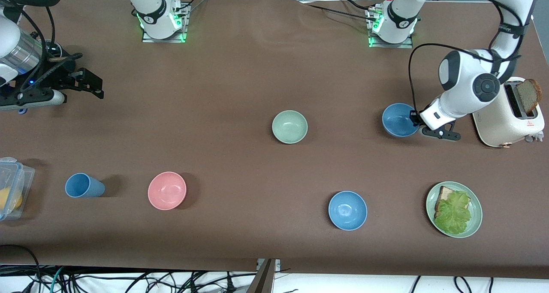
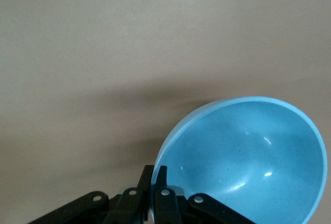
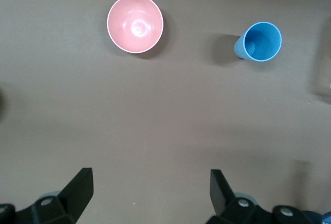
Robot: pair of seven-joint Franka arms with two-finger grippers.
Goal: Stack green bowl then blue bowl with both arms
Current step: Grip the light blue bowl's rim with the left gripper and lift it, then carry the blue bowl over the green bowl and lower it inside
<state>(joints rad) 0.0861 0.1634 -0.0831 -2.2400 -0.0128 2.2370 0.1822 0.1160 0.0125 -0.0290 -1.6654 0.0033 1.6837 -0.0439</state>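
Note:
My left gripper will let go of the slate-blue bowl inside the pale mint-green bowl (image 1: 290, 126) near the middle of the table.
The pale mint-green bowl (image 1: 289, 127) stands alone near the middle of the table. The slate-blue bowl (image 1: 399, 120) is toward the left arm's end, beside the toaster. My left gripper (image 1: 415, 120) is shut on the bowl's rim on the toaster side. In the left wrist view my left gripper (image 2: 155, 171) pinches the rim of the blue bowl (image 2: 248, 162), one finger inside and one outside, and the bowl looks slightly tilted. My right gripper (image 1: 95, 86) waits open and empty at the right arm's end; it also shows open in the right wrist view (image 3: 150, 178).
A brighter sky-blue bowl (image 1: 348, 210), a pink bowl (image 1: 167, 190) and a blue cup (image 1: 83, 185) lie nearer the front camera. A green plate (image 1: 474, 224) with bread and lettuce and a toaster (image 1: 508, 117) are at the left arm's end. A clear container (image 1: 13, 185) sits at the right arm's end.

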